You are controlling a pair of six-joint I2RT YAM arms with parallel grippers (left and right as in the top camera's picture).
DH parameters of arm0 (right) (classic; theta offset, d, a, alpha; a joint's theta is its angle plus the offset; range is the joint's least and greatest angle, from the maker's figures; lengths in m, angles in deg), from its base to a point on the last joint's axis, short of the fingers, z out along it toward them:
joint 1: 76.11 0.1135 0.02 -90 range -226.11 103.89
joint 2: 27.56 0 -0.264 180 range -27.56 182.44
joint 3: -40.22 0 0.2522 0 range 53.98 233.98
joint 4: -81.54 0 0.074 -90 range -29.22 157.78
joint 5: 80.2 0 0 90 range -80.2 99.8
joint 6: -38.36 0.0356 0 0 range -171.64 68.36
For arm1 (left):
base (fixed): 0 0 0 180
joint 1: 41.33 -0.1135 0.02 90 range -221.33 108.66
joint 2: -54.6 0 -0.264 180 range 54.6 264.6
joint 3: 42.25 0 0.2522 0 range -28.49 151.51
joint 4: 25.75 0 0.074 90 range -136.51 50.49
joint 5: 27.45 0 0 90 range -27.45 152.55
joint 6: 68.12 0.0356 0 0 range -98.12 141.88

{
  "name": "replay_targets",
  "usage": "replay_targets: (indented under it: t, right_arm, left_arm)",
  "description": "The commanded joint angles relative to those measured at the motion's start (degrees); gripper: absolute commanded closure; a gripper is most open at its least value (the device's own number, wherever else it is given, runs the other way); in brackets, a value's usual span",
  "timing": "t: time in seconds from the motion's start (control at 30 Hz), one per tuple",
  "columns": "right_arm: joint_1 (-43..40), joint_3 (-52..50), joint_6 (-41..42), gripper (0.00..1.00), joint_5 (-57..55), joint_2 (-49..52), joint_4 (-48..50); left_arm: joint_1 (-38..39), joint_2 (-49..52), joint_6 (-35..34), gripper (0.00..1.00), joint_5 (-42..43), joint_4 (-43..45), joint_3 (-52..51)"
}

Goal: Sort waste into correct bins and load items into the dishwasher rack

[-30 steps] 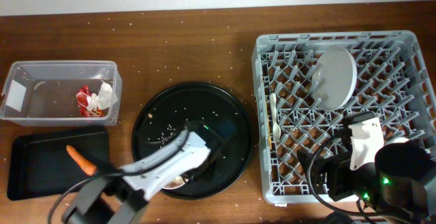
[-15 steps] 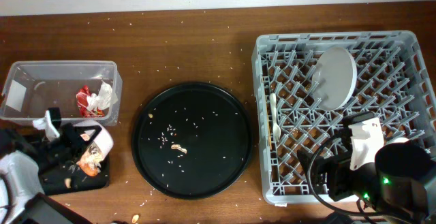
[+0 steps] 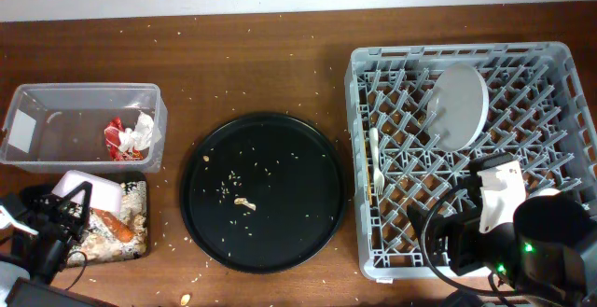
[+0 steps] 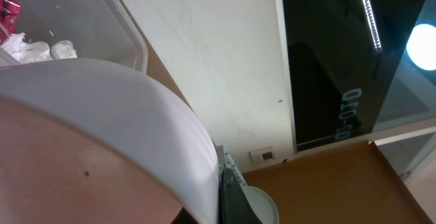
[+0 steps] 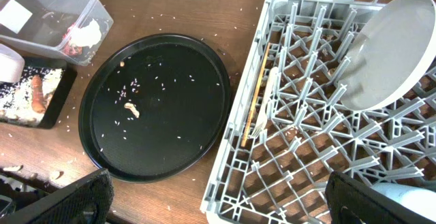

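Observation:
The white bowl will leave my left gripper in the grey rack (image 3: 395, 130), between fork and plate. The bowl is tilted over the black tray now.
My left gripper (image 3: 75, 206) is shut on the white bowl (image 3: 91, 193), holding it tilted over the shallow black tray (image 3: 143, 251). The tray holds the orange carrot stick (image 3: 112, 223) and loose rice. In the left wrist view the bowl (image 4: 102, 129) fills the lower left of the frame, with one finger (image 4: 231, 197) on its rim. The clear tub (image 3: 56, 94) holds the red wrapper (image 3: 117, 137) and white tissue (image 3: 143, 128). The grey rack (image 3: 457, 50) holds the plate (image 3: 459, 106), fork (image 3: 375, 153) and chopstick (image 5: 255, 94). My right gripper (image 5: 218, 200) is open and empty over the rack's front right part.
The large round black tray (image 3: 298, 218) lies in the middle with scattered rice and a small food scrap (image 3: 244, 202). Rice grains dot the wooden table. The cups are not clearly in view.
My left arm has carried the bowl from the round tray to the black tray, and rice and scraps now lie there. The bowl has since shifted left. The right arm has not moved.

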Motion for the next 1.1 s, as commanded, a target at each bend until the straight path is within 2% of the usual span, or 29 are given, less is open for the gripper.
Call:
replay_targets:
  t: [0.0,0.03,0.1,0.17,0.27,0.37,0.43,0.47,0.57,0.6,0.7,0.77,0.8,0.87,0.93,1.0,1.03,1.07]
  right_arm:
    - [0.4,0.2,0.0,0.01,0.1,-0.1,0.2]
    - [0.4,0.2,0.1,0.01,0.1,-0.1,0.2]
    - [0.4,0.2,0.0,0.01,0.1,-0.1,0.2]
    - [0.4,0.2,0.1,0.01,0.1,-0.1,0.2]
    - [0.4,0.2,0.1,0.01,0.1,-0.1,0.2]
    - [0.4,0.2,0.1,0.01,0.1,-0.1,0.2]
    - [0.4,0.2,0.1,0.01,0.1,-0.1,0.2]
    - [0.4,0.2,0.1,0.01,0.1,-0.1,0.2]
    - [0.4,0.2,0.0,0.01,0.1,-0.1,0.2]
    - [0.4,0.2,0.0,0.01,0.1,-0.1,0.2]
    - [0.4,0.2,0.1,0.01,0.1,-0.1,0.2]
    - [0.4,0.2,0.0,0.01,0.1,-0.1,0.2]
    - [0.4,0.2,0.0,0.01,0.1,-0.1,0.2]
    - [0.4,0.2,0.1,0.01,0.1,-0.1,0.2]
    - [0.4,0.2,0.0,0.01,0.1,-0.1,0.2]
    - [0.4,0.2,0.0,0.01,0.1,-0.1,0.2]
    - [0.4,0.2,0.1,0.01,0.1,-0.1,0.2]
    - [0.4,0.2,0.1,0.01,0.1,-0.1,0.2]
  left_arm:
    - [0.9,0.0,1.9,1.0,1.1,-0.2,-0.3]
    - [4.3,0.0,1.7,1.0,-1.0,-0.2,0.4]
    - [15.3,0.0,-1.4,1.0,-11.3,-0.3,4.9]
    - [31.3,-0.7,-7.2,1.0,-19.7,-1.2,12.2]
    - [52.5,-2.6,-17.9,1.0,-40.7,-1.1,21.4]
    - [66.9,-2.7,-25.1,1.0,-54.1,-0.2,24.2]
    - [76.7,-2.7,-27.2,1.0,-62.3,0.1,24.2]
    - [80.2,-2.7,-28.6,1.0,-61.7,1.8,24.2]
    - [88.3,-2.5,-29.4,1.0,-48.2,20.0,24.1]
    - [91.4,-0.9,-35.2,1.0,-39.3,34.8,24.1]
    - [98.0,9.6,-56.4,1.0,-32.3,67.0,24.1]
    - [101.2,18.0,-69.2,1.0,-30.0,85.2,24.1]
    - [103.3,24.6,-79.5,1.0,-30.2,98.9,24.1]
    - [105.2,31.1,-90.0,1.0,-31.3,112.7,24.2]
    - [106.0,37.6,-98.7,1.0,-32.6,121.0,24.2]
    - [105.9,39.7,-99.7,1.0,-32.3,121.2,24.1]
    - [105.9,39.8,-99.7,0.96,-32.2,121.3,24.1]
    - [105.6,39.8,-99.8,0.86,-32.1,121.3,24.2]
